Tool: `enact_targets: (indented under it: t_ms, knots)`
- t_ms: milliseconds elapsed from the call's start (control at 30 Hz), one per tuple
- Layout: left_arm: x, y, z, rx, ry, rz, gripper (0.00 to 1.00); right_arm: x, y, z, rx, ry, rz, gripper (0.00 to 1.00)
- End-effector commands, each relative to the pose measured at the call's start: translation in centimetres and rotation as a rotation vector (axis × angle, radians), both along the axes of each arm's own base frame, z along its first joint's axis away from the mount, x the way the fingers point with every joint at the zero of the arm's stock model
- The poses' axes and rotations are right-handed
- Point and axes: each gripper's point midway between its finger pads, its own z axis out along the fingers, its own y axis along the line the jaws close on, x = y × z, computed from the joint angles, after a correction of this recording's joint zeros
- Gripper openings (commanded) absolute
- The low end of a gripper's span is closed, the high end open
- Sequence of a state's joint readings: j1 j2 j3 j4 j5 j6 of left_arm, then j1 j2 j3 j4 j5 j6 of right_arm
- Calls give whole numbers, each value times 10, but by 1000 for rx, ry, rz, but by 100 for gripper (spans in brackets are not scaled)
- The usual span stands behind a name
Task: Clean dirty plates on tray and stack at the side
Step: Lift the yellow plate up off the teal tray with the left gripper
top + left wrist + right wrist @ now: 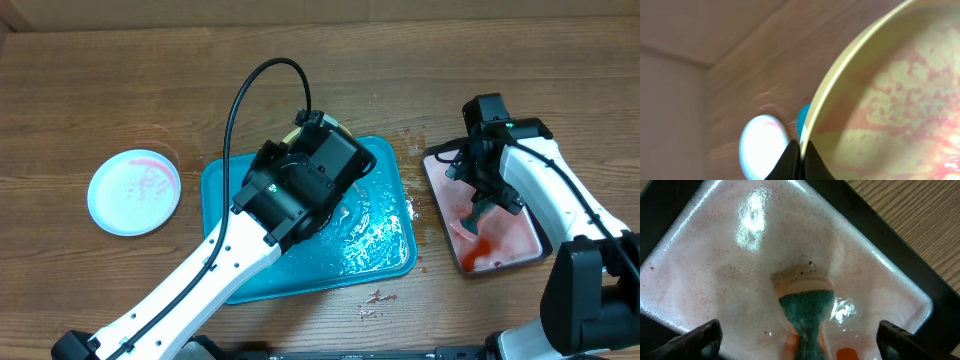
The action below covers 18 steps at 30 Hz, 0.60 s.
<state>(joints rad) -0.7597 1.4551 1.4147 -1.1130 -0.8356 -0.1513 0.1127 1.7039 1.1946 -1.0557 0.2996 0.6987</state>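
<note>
My left gripper is to let go of the yellow-green plate on top of the light blue plate (135, 192) (763, 147) next to the turquoise tray.
My left gripper (801, 150) is shut on the rim of a pale yellow-green plate (900, 100), which is tilted and streaked with red sauce. From overhead only a sliver of that plate (297, 131) shows past the left wrist, above the wet turquoise tray (385, 235). A light blue plate (134, 191) with faint pink smears lies on the table to the left of the tray, and shows blurred (762, 145) in the left wrist view. I see no third plate. My right gripper (800, 342) is open over a green-and-orange sponge (807, 307).
The sponge lies in a small black-rimmed pinkish tray (520, 245) full of soapy reddish water, to the right of the turquoise tray. Red flecks (372, 303) dot the wood near the front. The left arm (200, 275) covers much of the turquoise tray.
</note>
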Motion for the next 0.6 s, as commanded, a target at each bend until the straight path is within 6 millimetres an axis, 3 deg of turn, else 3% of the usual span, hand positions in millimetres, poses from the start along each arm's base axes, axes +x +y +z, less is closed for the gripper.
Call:
enact_targets:
  t_ms: [0,67,167,200,300,367,433,500,533,567]
  knots:
    - [3,32,33,138,-168,141,5,0,-3,1,-13,-6,-4,100]
    - [-1,28,20,118,-95,110,4,0,-3,1,-13,-6,-4,100]
    - [-9,4,-8,-10,60,16,4,0,-3,1,-13,-6,-4,100]
    - [-8,12,-3,5,17,66,4,0,-3,1,-13,-6,-4,100]
    - [-7,55,40,185,-246,267,5,0,-3,1,-13,-6,-3,100]
    - [-7,60,45,263,-258,267,4,0,-3,1,-13,-6,-4,100]
    - [-6,42,17,156,-112,194,4,0,-3,1,-13,-6,-4,100]
    - [-9,3,-18,-45,69,69,4,0,-3,1,-13,-6,-4,100]
    - [-10,-12,-28,-107,125,19,5,0,-3,1,-13,-6,-4,100]
    - [-8,-12,-27,-108,108,32,4,0,-3,1,-13,-6,-3,100]
